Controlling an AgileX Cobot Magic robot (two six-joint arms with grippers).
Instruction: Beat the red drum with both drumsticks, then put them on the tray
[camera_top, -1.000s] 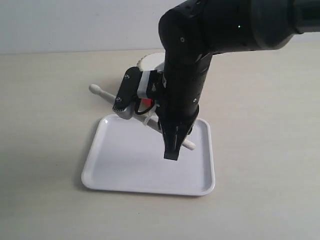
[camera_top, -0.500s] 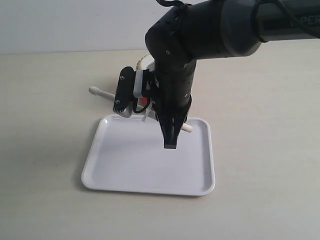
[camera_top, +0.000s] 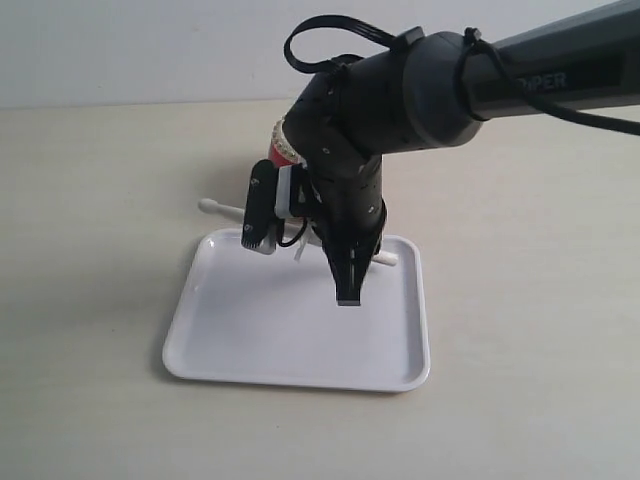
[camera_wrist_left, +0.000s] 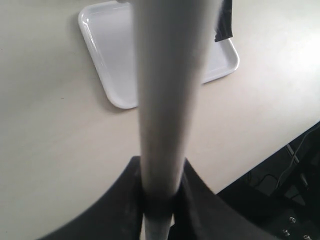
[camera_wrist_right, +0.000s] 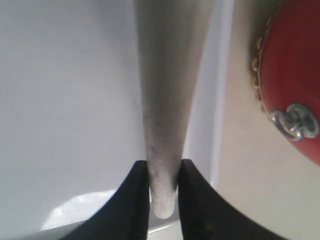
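Next, my right gripper releases the pale drumstick inside the white tray, lengthwise just within its far rim (camera_top: 308, 273).
My right gripper (camera_top: 347, 290) points down over the far part of the white tray (camera_top: 260, 330), shut on a pale drumstick (camera_top: 222, 210) near its butt end. That drumstick (camera_wrist_right: 170, 100) runs along the tray's far rim, its rounded tip past the left corner; I cannot tell whether it touches the tray (camera_wrist_right: 65, 100). The red drum (camera_wrist_right: 295, 75) stands just beyond the rim, mostly hidden behind the arm as the red drum (camera_top: 279, 147) in the exterior view. My left gripper (camera_wrist_left: 162, 165), outside the exterior view, is shut on the second drumstick (camera_wrist_left: 167, 100), well off from the tray (camera_wrist_left: 110, 55).
The right arm's bulk and its wrist camera (camera_top: 262, 210) hang over the tray's far edge. In the left wrist view the table's edge (camera_wrist_left: 280, 160) lies close by, with floor and cables beyond it. Bare tabletop surrounds the tray.
The right arm has drawn back toward the tray's far rim with its drumstick. The stick's tip has shifted right, and the drum's red side now shows.
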